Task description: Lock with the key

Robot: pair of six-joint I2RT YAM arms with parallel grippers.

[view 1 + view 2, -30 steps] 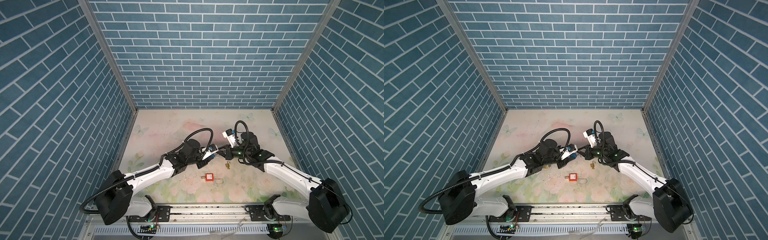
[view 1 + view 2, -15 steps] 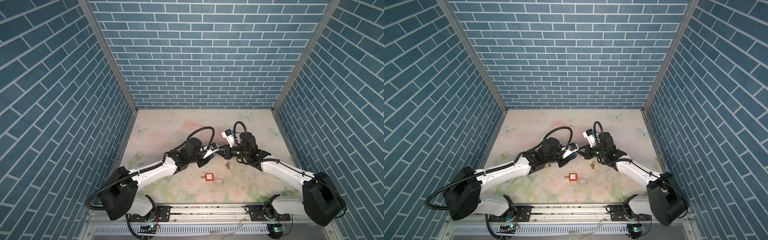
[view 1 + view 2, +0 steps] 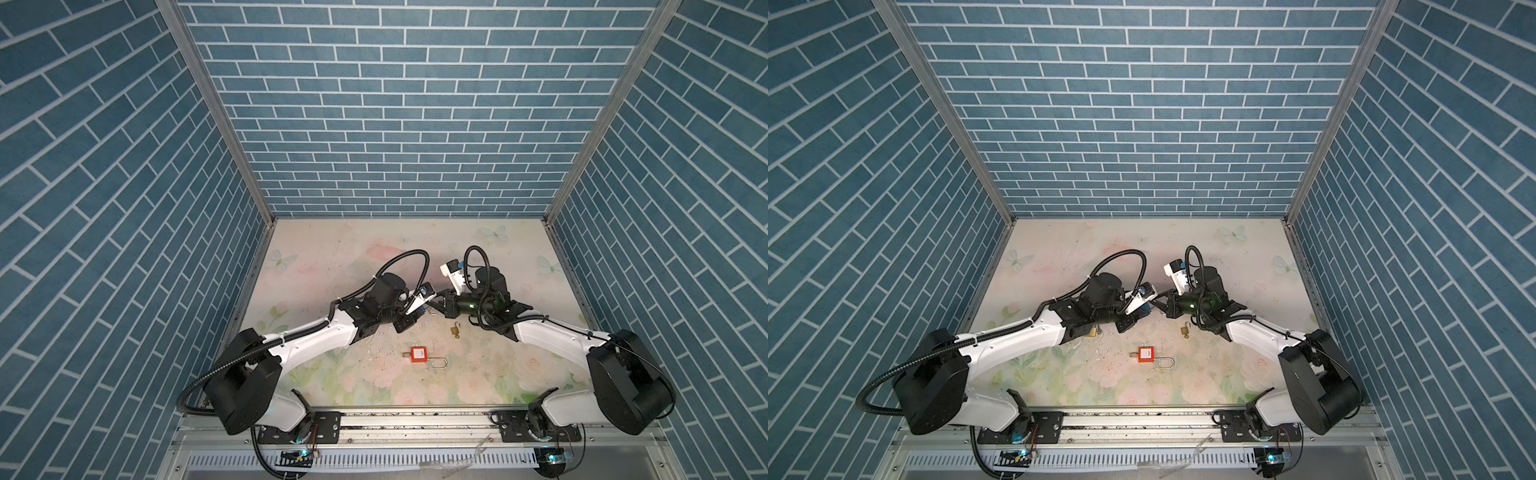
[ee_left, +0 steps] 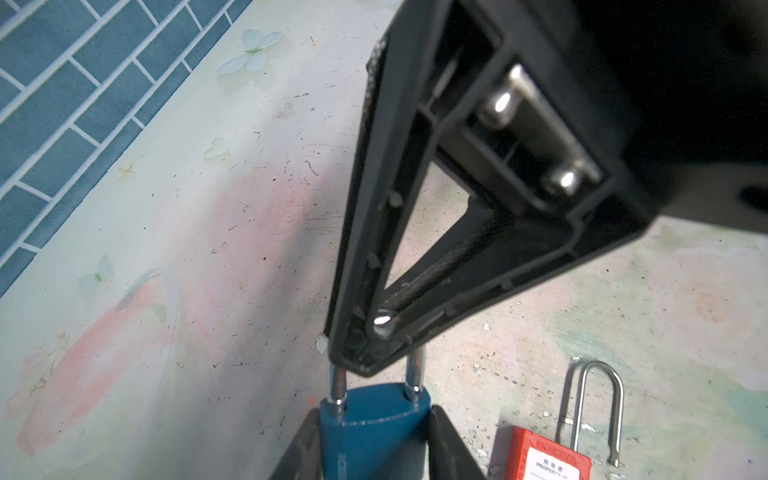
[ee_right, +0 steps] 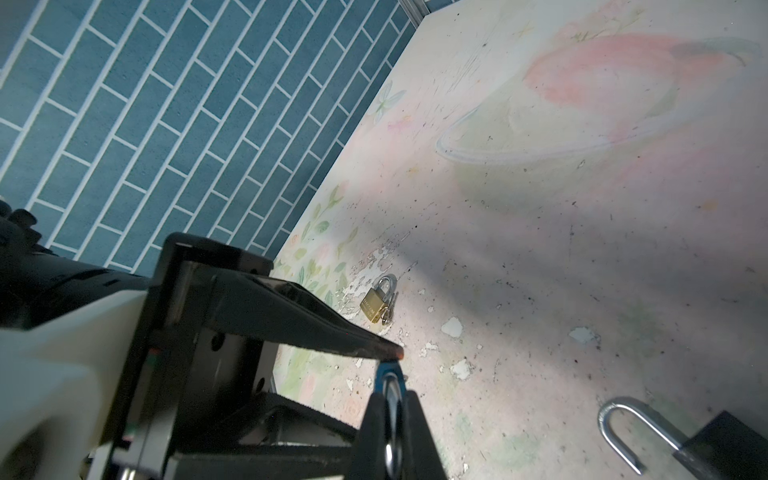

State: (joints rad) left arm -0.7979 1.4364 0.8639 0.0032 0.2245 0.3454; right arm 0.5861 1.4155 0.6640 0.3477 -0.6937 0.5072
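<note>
I should release the blue padlock's silver shackle from my right gripper on the table (image 3: 412,324) (image 5: 457,418) behind the red padlock, below my left gripper.
A blue padlock (image 4: 365,440) hangs above the table between my two grippers. My left gripper (image 4: 374,411) is shut on its body, one finger on each side. In the right wrist view my right gripper (image 5: 392,395) is shut on the silver shackle (image 5: 390,409), seen edge-on. In the left wrist view that gripper's fingertip (image 4: 370,357) covers the top of the shackle (image 4: 337,384). In both top views the grippers meet at mid-table, left (image 3: 417,311) and right (image 3: 438,300). The padlock (image 3: 1144,311) shows as a small blue patch. No key shows at the blue padlock.
A red padlock (image 3: 417,354) with an open shackle lies on the table in front of the grippers. A small brass padlock (image 3: 454,331) lies by the right arm, another (image 5: 376,303) under the left arm. A dark padlock with an open shackle (image 5: 619,428) lies close by.
Both arms have shifted slightly, with the blue padlock still held between them. The grips look the same.
</note>
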